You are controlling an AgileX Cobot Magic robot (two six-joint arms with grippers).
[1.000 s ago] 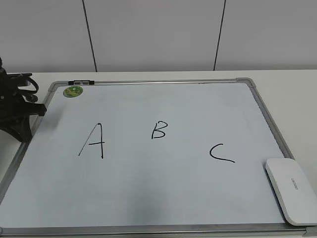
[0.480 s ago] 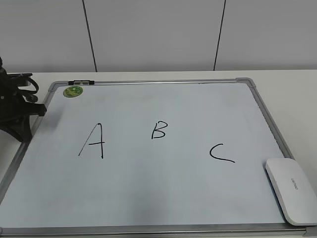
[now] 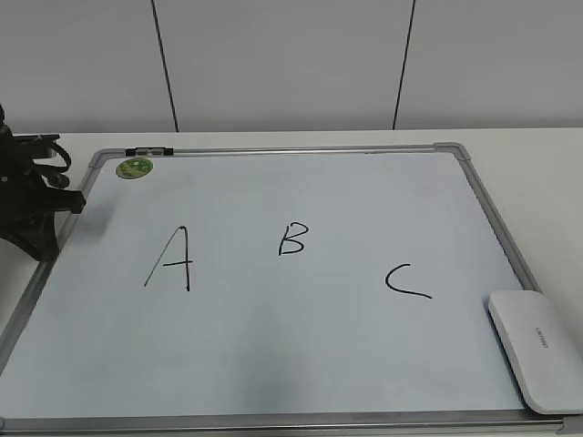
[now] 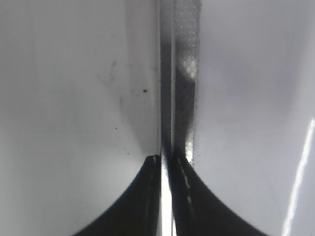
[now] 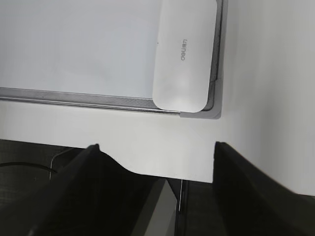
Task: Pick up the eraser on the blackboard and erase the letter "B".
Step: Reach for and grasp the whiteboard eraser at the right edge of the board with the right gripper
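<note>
The white eraser has the printed word (image 3: 541, 338) (image 5: 184, 49) near its middle. My right gripper should next grab the eraser across its long sides, level with that word.
The whiteboard (image 3: 469, 177) is a white board with a silver frame, lying flat on the table. On it are a black "A" (image 3: 169, 259), the capital letter "B" (image 3: 293, 239) and a "C" (image 3: 407, 280). The white eraser (image 3: 537, 350) lies on the board's front right corner and also shows in the right wrist view (image 5: 184, 54). My right gripper (image 5: 156, 146) is open and empty, over the table's front edge, short of the eraser. My left gripper (image 4: 165, 158) is shut and empty over the board's frame strip (image 4: 181, 73); its arm (image 3: 27, 205) sits at the board's left edge.
A small round green magnet (image 3: 135, 167) sits at the board's far left corner beside a black clip (image 3: 148, 151) on the frame. A grey corner cap (image 5: 216, 114) lies under the eraser's end. The table's front edge (image 5: 147, 169) drops off just behind my right gripper.
</note>
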